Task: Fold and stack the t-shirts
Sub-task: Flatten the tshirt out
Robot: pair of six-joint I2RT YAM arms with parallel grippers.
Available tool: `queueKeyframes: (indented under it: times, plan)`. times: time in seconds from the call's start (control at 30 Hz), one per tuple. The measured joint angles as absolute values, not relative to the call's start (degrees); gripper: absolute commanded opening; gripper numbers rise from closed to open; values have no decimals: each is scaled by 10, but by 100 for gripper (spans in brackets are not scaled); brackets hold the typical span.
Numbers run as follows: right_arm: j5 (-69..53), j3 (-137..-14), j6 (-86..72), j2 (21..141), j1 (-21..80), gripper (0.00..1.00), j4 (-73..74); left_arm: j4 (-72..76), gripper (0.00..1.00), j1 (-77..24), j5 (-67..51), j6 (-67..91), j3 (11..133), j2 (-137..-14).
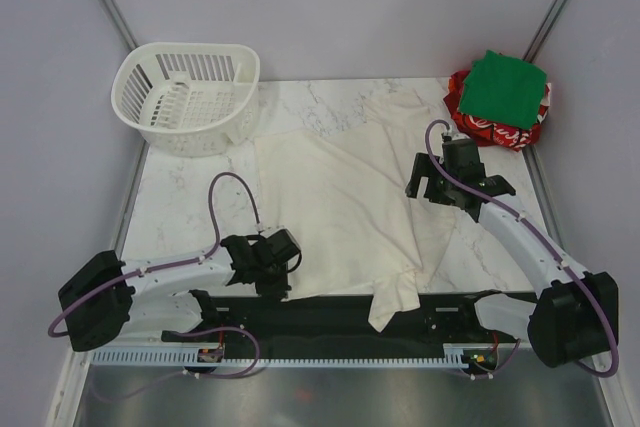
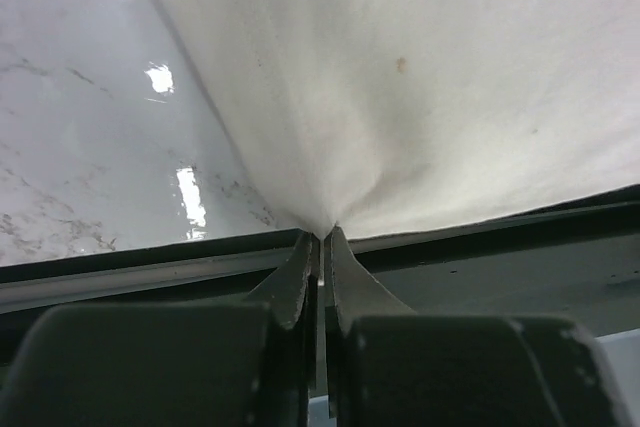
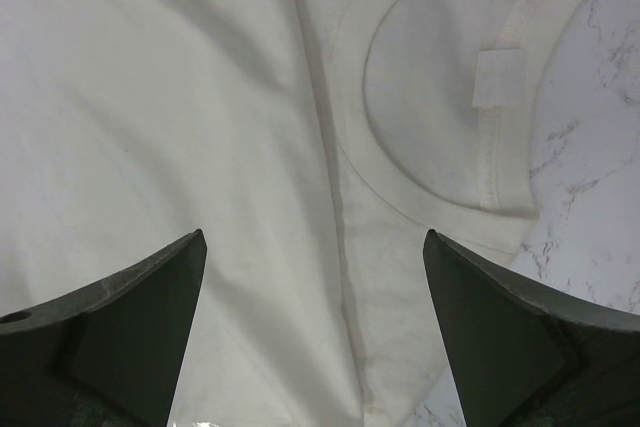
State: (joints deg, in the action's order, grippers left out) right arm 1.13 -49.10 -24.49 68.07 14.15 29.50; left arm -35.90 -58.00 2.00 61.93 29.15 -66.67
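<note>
The cream t-shirt's sleeve hangs over the table's near edge. Next, my right gripper needs to go to it and close on the sleeve's loose end (image 1: 394, 314).
The cream t-shirt (image 1: 345, 202) lies spread over the middle of the marble table, one sleeve hanging over the near edge. My left gripper (image 1: 272, 265) is shut on its near left hem corner; in the left wrist view the cloth (image 2: 420, 87) fans out from the pinched fingertips (image 2: 322, 237). My right gripper (image 1: 440, 175) is open and hovers above the shirt's right side; the right wrist view shows the collar (image 3: 450, 77) and a fold line between the spread fingers (image 3: 150, 307). A folded green t-shirt (image 1: 503, 89) lies on the red t-shirt (image 1: 500, 130) at the far right corner.
A white slotted plastic basket (image 1: 187, 95) stands at the far left corner. A black rail (image 1: 330, 322) runs along the near edge between the arm bases. Grey walls close in the table on three sides.
</note>
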Motion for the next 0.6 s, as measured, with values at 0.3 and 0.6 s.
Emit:
queueKeyframes:
  times: [0.3,0.6]
  plan:
    - [49,-468,-253,664,142,98,309,-486,2,-577,111,629,349,-498]
    - [42,-443,-280,757,140,98,286,-673,2,-566,190,732,400,-361]
